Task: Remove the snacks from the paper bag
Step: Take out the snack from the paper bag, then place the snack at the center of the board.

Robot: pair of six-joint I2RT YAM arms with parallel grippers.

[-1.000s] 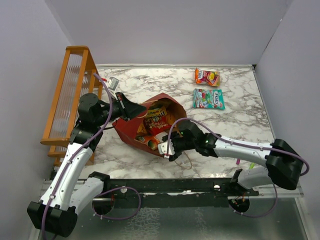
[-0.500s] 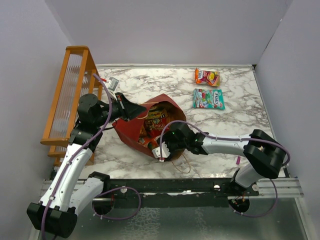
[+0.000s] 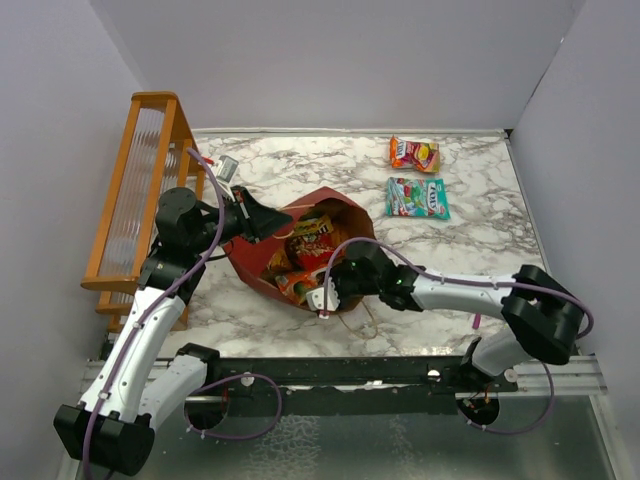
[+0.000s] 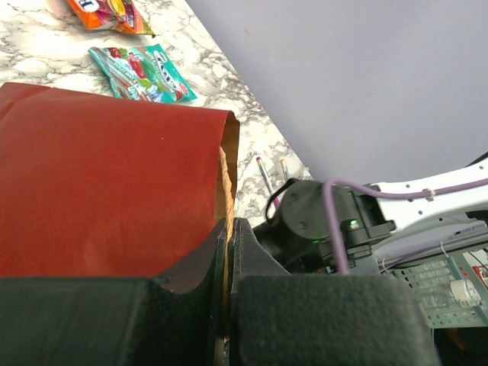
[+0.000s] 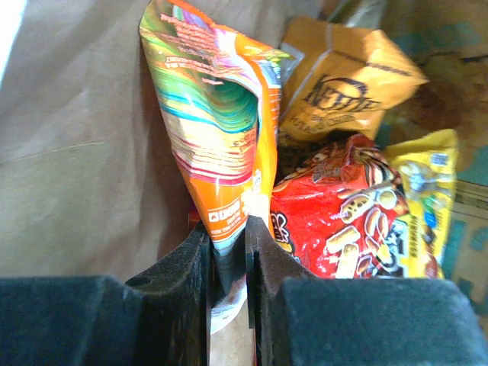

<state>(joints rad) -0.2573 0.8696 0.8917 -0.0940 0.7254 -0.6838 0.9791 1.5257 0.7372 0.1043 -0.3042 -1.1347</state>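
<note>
My right gripper needs to release the orange packet, now held in the paper bag's mouth, setting it free on top of the teal snack (image 3: 425, 190) that is lying on the table.
The paper bag (image 3: 258, 262), dark red outside, lies on its side at centre left with its mouth toward the right arm. My left gripper (image 3: 262, 222) is shut on one of the bag's tan twisted handles (image 4: 227, 164) and holds the mouth up. My right gripper (image 3: 325, 295) is in the mouth, shut on the bottom end of an orange packet (image 5: 221, 137), which also shows in the top view (image 3: 295, 285). Beside it in the bag lie a red packet (image 5: 343, 221), a yellow packet (image 5: 427, 191) and an orange-yellow packet (image 5: 343, 76). Two snacks lie on the table: an orange one (image 3: 414, 153) and a teal one (image 3: 418, 197).
An orange wooden rack (image 3: 140, 200) stands along the left edge, close behind the left arm. A pink pen (image 3: 476, 322) and a green pen (image 3: 503, 330) lie near the right arm's base. The bag's tan handle (image 3: 368, 322) trails on the table under the right wrist.
My right gripper pushed further into the bag's mouth and now grips the orange packet. The bag's mouth shifted slightly. The left gripper stayed on the bag's handle.
</note>
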